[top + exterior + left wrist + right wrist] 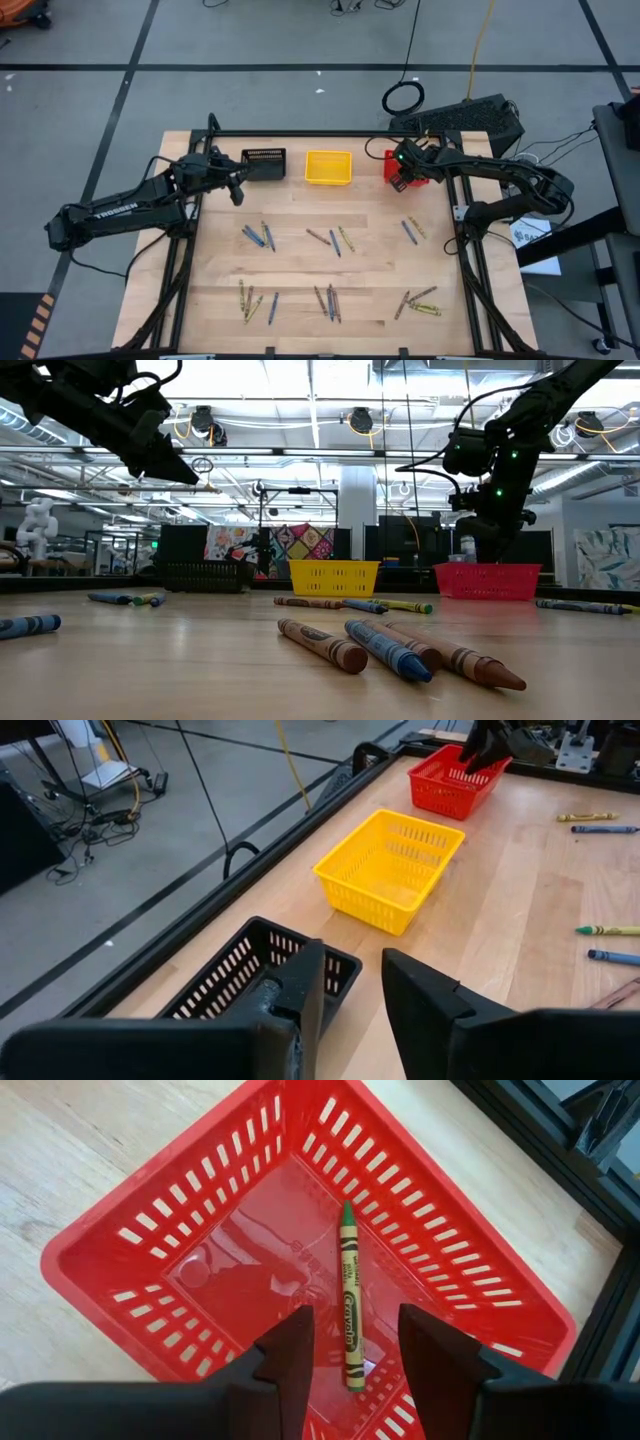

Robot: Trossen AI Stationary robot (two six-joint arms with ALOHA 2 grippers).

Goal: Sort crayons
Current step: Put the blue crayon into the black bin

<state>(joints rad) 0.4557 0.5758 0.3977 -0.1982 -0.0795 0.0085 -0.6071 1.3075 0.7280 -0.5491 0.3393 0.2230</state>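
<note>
Next, I move my left gripper to the slanted blue crayon's body (253, 237), in the group closest to the black basket, and close it there.
Crayons lie flat on the wooden table in loose groups (258, 237), (332, 240), (328, 300), (420, 300). One green-tipped olive crayon (348, 1290) lies on the floor of the red basket (200, 1230). My right gripper (357, 1325) hangs open just above that crayon, with nothing between its fingers. It shows at the table's far right (400, 170). My left gripper (352, 970) is open and empty. It hovers beside the black basket (250, 970) at the far left (237, 185).
Three baskets stand in a row along the far edge: black (264, 160), yellow (328, 167) and red (412, 176). A black frame rail (300, 800) runs along the table's far edge. Bare wood lies between the crayon groups.
</note>
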